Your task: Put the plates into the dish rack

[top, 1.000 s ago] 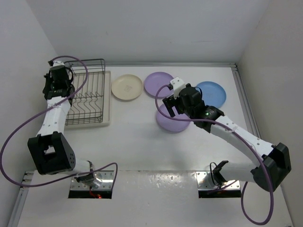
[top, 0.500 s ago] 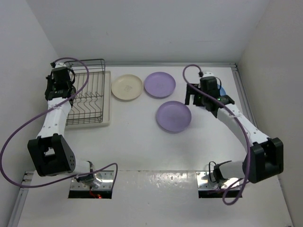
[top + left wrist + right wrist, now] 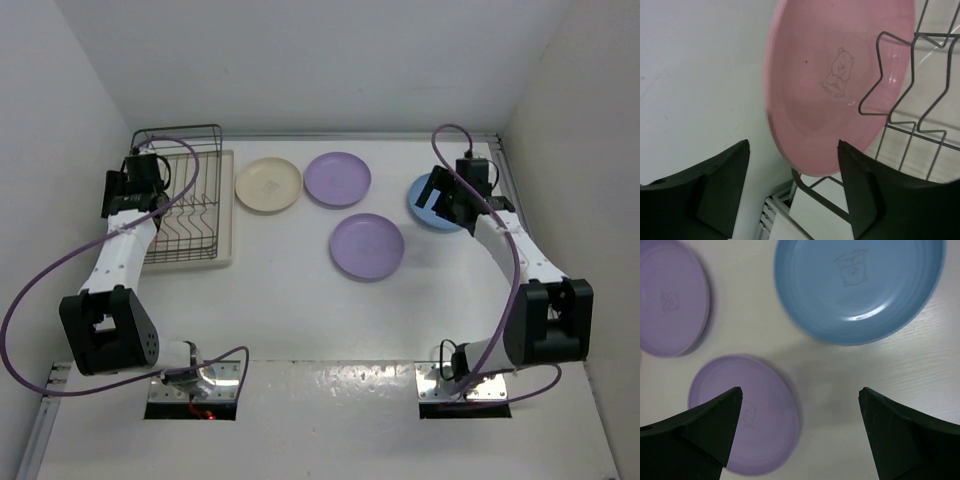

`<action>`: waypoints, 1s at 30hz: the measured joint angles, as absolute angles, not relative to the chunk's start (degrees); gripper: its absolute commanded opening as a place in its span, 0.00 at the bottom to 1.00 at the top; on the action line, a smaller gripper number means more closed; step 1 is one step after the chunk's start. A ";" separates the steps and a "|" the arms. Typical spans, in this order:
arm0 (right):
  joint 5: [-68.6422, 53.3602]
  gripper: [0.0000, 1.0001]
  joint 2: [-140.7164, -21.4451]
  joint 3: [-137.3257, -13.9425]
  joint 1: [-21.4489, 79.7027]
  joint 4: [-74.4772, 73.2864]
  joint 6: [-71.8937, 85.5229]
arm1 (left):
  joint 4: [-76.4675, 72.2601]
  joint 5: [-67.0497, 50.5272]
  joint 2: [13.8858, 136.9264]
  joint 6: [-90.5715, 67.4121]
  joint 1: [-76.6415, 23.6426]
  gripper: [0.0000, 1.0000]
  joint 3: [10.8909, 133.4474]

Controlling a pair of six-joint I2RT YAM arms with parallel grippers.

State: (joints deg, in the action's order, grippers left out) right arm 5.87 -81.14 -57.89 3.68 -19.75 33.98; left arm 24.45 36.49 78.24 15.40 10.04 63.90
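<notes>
I should next move my right gripper to the blue plate's rim (image 3: 465, 226) (image 3: 931, 296), on the side farthest away from the lilac plates, and close it there.
The pink plate (image 3: 840, 80) stands on edge in the dish rack (image 3: 190, 215), leaning against a wire prong (image 3: 880, 75). My left gripper (image 3: 792, 145) is open around the plate's lower rim, and neither finger touches it. In the top view this gripper (image 3: 138, 185) hangs over the rack's left side and hides the plate. My right gripper (image 3: 800, 390) is open and empty, hovering just off the blue plate (image 3: 860, 285) at the table's right (image 3: 420, 203). A cream plate (image 3: 268, 185) and two lilac plates (image 3: 337, 178) (image 3: 367, 246) lie flat mid-table.
The rack sits on a pale tray (image 3: 226, 210) against the left wall. White walls close in the table on the left, back and right. The purple cables (image 3: 60, 270) loop beside each arm.
My left jaws have gone from shut to open, letting go of the pink plate in the rack. My right arm swung right, from over the near lilac plate to the blue plate.
</notes>
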 measured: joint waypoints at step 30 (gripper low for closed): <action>11.25 0.00 -118.41 -79.42 -15.53 -16.45 48.07 | 42.83 17.39 87.79 14.24 -7.44 0.87 90.35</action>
